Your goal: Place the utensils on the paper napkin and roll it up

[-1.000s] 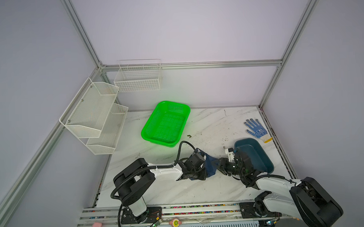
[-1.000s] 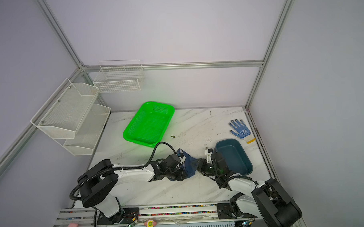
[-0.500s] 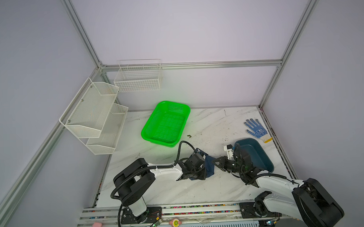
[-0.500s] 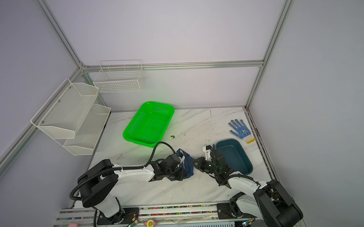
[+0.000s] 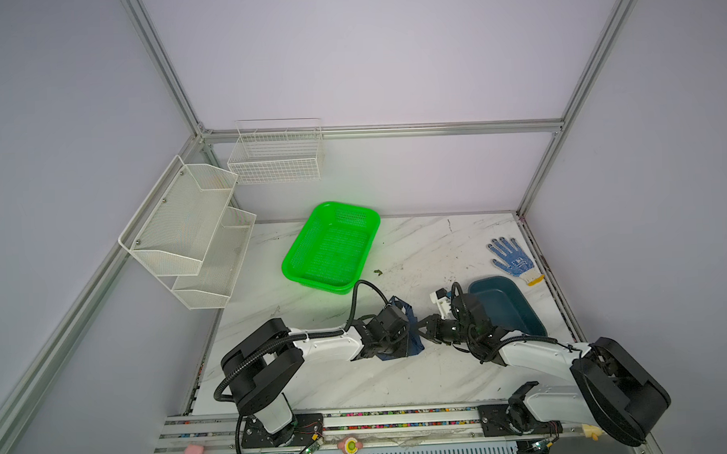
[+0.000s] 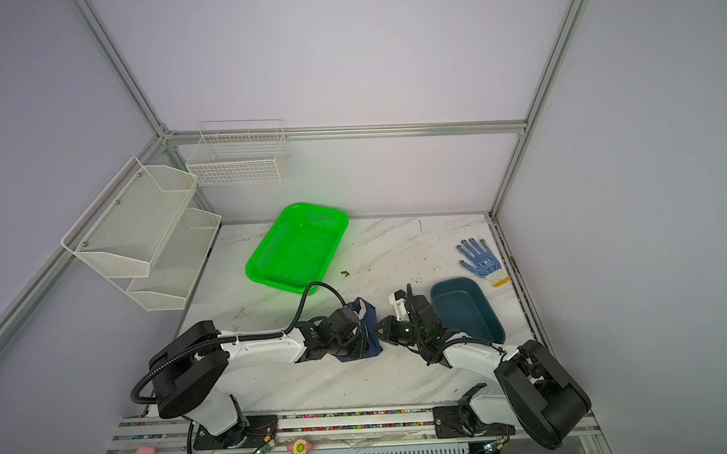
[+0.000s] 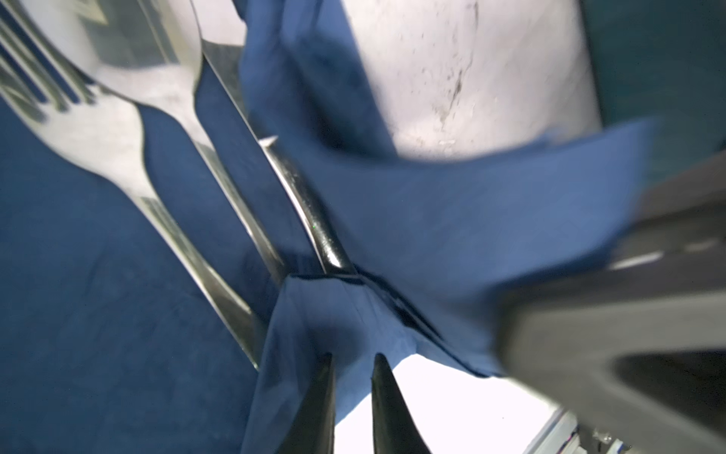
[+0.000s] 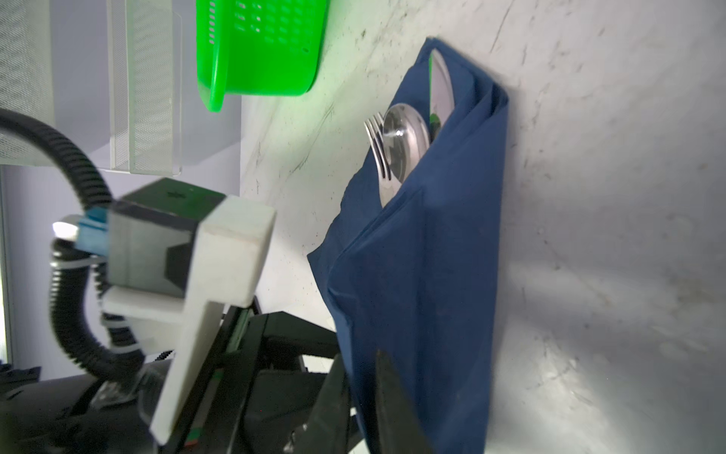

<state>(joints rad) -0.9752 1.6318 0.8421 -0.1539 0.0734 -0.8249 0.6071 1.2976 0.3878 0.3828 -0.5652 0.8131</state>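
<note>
I will take the side flap's edge point(image 7: 469, 160) with my left gripper, because the napkin's side flap sticks up off the knife while my left gripper pinches the napkin's bottom fold.
The navy paper napkin point(image 5: 403, 310) point(image 6: 370, 319) lies near the table's front middle, folded over the utensils. In the right wrist view the napkin point(image 8: 424, 255) wraps a fork point(image 8: 378, 151), spoon point(image 8: 404, 137) and knife point(image 8: 440, 84), whose heads stick out. The left wrist view shows the fork point(image 7: 98, 129) and knife point(image 7: 310, 212) lying on the napkin point(image 7: 451, 220). My left gripper point(image 7: 352, 365) point(image 5: 404, 339) is shut on a raised napkin fold. My right gripper point(image 8: 359, 367) point(image 5: 419, 328) is shut on the napkin's edge from the opposite side.
A green basket point(image 5: 344, 204) stands behind the napkin. A dark teal tray point(image 5: 506, 310) sits just right of my right arm, with a blue-dotted glove point(image 5: 513, 261) beyond it. White wire racks point(image 5: 187, 226) hang on the left wall.
My right gripper has moved left, bringing the napkin's edge over the utensils. My left gripper has kept its hold on the fold.
</note>
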